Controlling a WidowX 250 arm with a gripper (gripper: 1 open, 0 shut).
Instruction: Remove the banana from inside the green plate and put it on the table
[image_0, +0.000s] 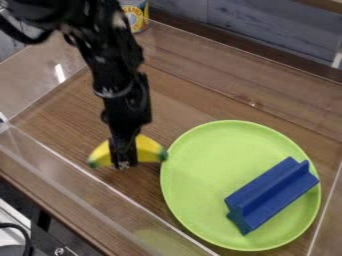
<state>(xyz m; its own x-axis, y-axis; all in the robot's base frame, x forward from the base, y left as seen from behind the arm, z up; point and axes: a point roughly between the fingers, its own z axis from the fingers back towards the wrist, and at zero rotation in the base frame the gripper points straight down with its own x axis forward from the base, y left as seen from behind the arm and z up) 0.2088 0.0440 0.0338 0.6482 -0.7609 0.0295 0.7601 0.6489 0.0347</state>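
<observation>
The banana will go down on the wooden table (139, 160), between the green plate's rim and the near clear side, where my gripper needs to let go of it.
The yellow banana (118, 153) lies low at the wooden table (201, 90), just left of the green plate (221, 175) and outside its rim. My gripper (124, 157) points straight down over the banana's middle and is shut on it, its dark fingers (126, 148) covering the centre of the fruit. I cannot tell whether the banana touches the tabletop. The black arm rises from there toward the top left.
A blue rectangular block (271, 194) lies on the right part of the green plate. Clear acrylic walls (54, 160) ring the table, with the near-left wall close to the banana. A yellow and white object (128, 15) stands at the back edge.
</observation>
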